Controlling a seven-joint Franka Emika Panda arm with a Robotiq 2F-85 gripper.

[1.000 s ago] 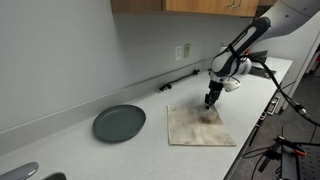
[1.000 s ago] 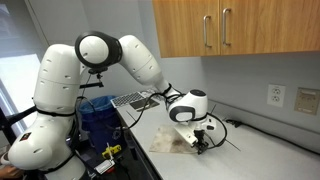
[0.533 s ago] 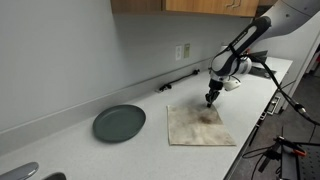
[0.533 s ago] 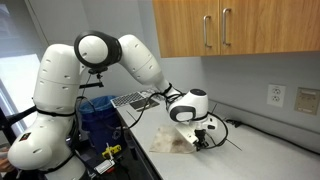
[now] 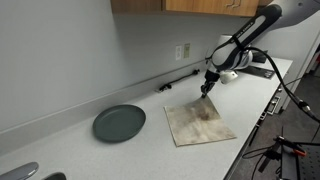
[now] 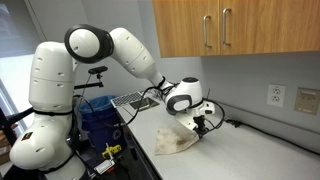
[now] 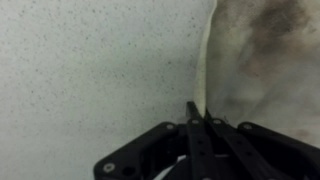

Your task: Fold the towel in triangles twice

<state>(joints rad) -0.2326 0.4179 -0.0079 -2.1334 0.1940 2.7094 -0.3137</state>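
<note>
Next, I release the towel's lifted corner just inside the diagonally opposite corner of the towel [image 5: 186, 141].
A beige, stained towel [image 5: 200, 122] lies on the white counter, and its far corner is pulled up off the surface. My gripper [image 5: 207, 88] hangs above that corner, shut on the towel's edge. In an exterior view the towel [image 6: 175, 140] drapes down from the gripper [image 6: 200, 125]. In the wrist view the towel [image 7: 262, 55] fills the upper right. Its pale edge runs down into the shut fingertips of the gripper [image 7: 199, 113].
A dark round plate [image 5: 119, 122] sits on the counter to the left of the towel. A black cable [image 5: 183, 80] runs along the wall under an outlet [image 5: 184, 50]. A blue bin [image 6: 95, 115] stands by the robot base. The counter's front edge is close to the towel.
The jaws have gone shut on the towel's far corner. The gripper has risen and moved toward the wall, lifting that corner off the counter.
</note>
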